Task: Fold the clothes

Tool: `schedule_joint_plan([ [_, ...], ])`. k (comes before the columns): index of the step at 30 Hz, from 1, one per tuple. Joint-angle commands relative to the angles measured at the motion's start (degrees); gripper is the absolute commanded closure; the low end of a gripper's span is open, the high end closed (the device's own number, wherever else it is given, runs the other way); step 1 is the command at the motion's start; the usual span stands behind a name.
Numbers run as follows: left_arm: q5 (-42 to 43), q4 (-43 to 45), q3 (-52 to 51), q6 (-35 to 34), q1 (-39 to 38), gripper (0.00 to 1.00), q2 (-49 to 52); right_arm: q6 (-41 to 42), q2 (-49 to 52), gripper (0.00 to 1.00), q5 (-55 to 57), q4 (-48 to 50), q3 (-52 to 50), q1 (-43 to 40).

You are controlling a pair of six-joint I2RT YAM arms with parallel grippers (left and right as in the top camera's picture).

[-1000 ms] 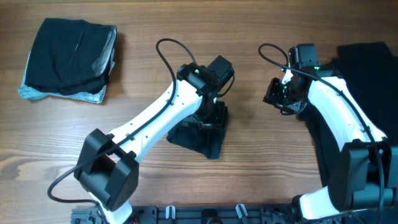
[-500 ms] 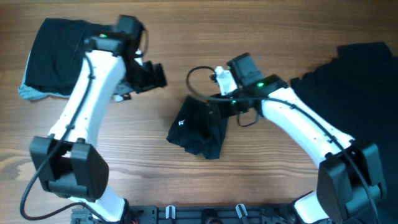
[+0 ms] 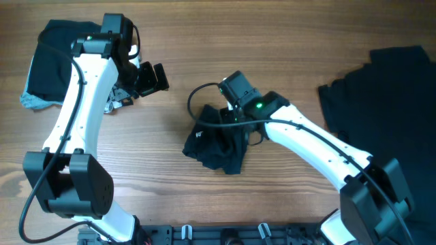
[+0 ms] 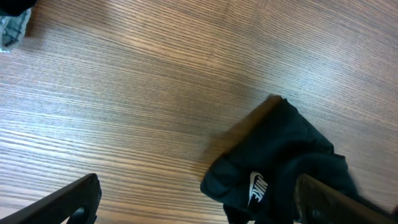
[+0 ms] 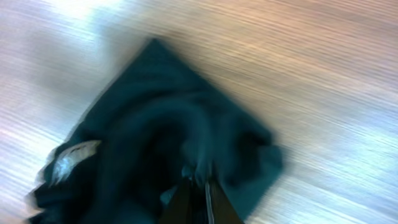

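Observation:
The black garment (image 3: 244, 141) is bunched up in my right gripper, so next I should keep hold of it and pull the cloth flatter, then let go before my left gripper carries it toward the stack.
A crumpled black garment (image 3: 214, 146) with a white logo lies at the table's middle. It also shows in the left wrist view (image 4: 283, 165) and the right wrist view (image 5: 161, 143). My right gripper (image 3: 229, 122) is at the garment's top edge, and its fingers (image 5: 198, 196) are pinched shut on a fold of the cloth; that view is blurred. My left gripper (image 3: 151, 77) hangs above bare wood left of the garment, apart from it. It is wide open and empty in the left wrist view (image 4: 199, 202).
A stack of folded dark and grey clothes (image 3: 51, 58) sits at the far left, partly under my left arm. A large black garment (image 3: 388, 88) lies spread along the right edge. Bare wood lies between them.
My left arm let go of the crumpled garment and swung up-left toward the folded stack. My right arm crossed from the right to the garment and shut on it.

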Motion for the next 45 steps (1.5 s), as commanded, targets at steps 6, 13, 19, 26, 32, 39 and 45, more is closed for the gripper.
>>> schedule_joint_plan([
  [6,0.3,0.2,0.9,3.3,0.0,0.0,-1.0,-9.5,-4.1,0.41,-16.2,-6.8,1.8,-9.5],
  [13,-0.3,1.7,0.9,3.3,0.1,0.0,-1.0,-13.8,1.6,0.37,-27.2,-7.9,1.6,2.4],
  [19,-0.3,1.7,0.9,3.3,0.1,0.0,-1.0,-13.4,3.3,0.96,-21.4,-11.9,1.7,3.3],
  [26,-0.5,1.7,0.9,4.6,0.1,0.0,-1.0,-7.6,-2.4,0.54,-0.5,-22.9,1.7,-3.5],
  [32,0.8,1.9,0.9,6.0,0.1,0.04,-1.0,-17.2,-2.1,0.41,-18.5,-17.5,1.2,-4.2],
  [39,0.9,2.5,0.9,6.3,0.1,0.07,-1.0,-16.1,2.6,0.8,-24.0,-16.3,-5.1,-3.8],
  [45,0.9,2.1,0.9,6.3,0.1,0.09,-1.0,-7.2,1.3,0.81,-3.9,-26.3,-4.8,-3.9],
])
